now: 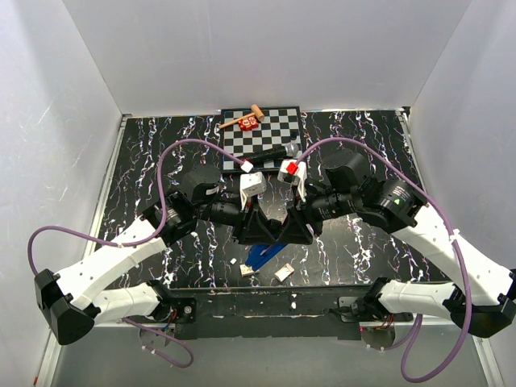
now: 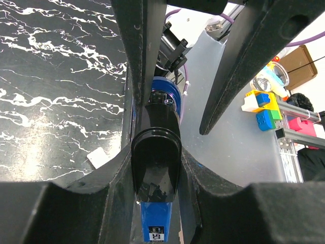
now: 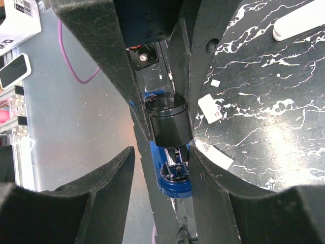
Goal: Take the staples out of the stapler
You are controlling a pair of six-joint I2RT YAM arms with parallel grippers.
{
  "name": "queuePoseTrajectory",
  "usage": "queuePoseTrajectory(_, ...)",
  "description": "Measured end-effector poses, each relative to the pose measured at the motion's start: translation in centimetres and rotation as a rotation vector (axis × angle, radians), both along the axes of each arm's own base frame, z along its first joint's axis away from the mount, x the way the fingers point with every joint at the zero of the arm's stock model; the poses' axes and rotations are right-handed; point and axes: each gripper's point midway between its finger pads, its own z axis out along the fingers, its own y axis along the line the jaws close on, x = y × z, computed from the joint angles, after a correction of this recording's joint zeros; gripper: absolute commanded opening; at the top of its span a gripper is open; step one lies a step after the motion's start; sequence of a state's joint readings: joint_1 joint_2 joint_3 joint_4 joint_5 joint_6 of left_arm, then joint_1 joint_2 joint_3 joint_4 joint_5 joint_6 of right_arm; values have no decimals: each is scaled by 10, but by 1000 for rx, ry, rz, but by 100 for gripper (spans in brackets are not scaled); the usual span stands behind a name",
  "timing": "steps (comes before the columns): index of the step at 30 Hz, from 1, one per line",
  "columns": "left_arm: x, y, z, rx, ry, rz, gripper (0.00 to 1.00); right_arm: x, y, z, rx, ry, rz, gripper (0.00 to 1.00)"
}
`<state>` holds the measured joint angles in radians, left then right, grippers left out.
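Next, I line up my right gripper with the stapler and pinch the end of its metal piece (image 3: pixel 175 172), because the stapler's blue end slants against one gripper finger.
The blue stapler (image 1: pixel 264 256) hangs near the table's front edge, where both arms meet. In the left wrist view its black end (image 2: pixel 156 168) sits clamped between my left gripper's (image 2: pixel 156 162) fingers, with the blue body (image 2: pixel 155 218) sticking out behind. My left gripper (image 1: pixel 256 230) is shut on it. My right gripper (image 3: pixel 162 152) stands open around the stapler's other end (image 3: pixel 175 180). There the blue shell lies against one finger (image 3: pixel 228 203), and a wide gap separates it from the other finger (image 3: pixel 91 203). A metal part shows inside the shell; I cannot make out any staples.
A checkerboard (image 1: pixel 262 137) at the back centre holds a small wooden mallet (image 1: pixel 242 119), a red block (image 1: pixel 248 123) and a thick black microphone with a grey head (image 1: pixel 270 153). White scraps (image 1: pixel 283 274) lie below the stapler, a slim white object (image 3: pixel 299 23) further off. White walls enclose the table.
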<state>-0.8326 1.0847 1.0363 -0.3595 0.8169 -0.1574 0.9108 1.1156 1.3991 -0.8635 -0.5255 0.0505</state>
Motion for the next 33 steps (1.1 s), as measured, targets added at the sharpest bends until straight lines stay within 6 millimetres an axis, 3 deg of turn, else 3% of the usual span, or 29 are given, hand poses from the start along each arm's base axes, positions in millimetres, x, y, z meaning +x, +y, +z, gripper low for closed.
queuePoseTrajectory(7, -2, 1, -3, 5, 16, -5, 0, -2, 2, -3, -10, -3, 13, 54)
queuePoseTrajectory(10, -2, 1, -4, 6, 20, -5, 0, -2, 4, -5, -18, -2, 19, 49)
queuePoseTrajectory(13, -2, 1, -3, 5, 20, -5, 0, -1, 5, -8, -27, -6, 23, 40)
queuePoseTrajectory(16, -4, 2, -2, 1, 19, -13, 0, 1, 7, -11, -37, -14, 25, 22)
queuePoseTrajectory(18, -6, 3, -1, -1, 22, -21, 0, 0, 7, -11, -37, -16, 32, 5)
queuePoseTrajectory(19, -7, 4, 0, -3, 19, -26, 0, -1, 7, -11, -34, -17, 39, 1)
queuePoseTrajectory(33, -16, 11, 8, -22, 23, -40, 0, -12, 11, -9, 61, -54, 80, 1)
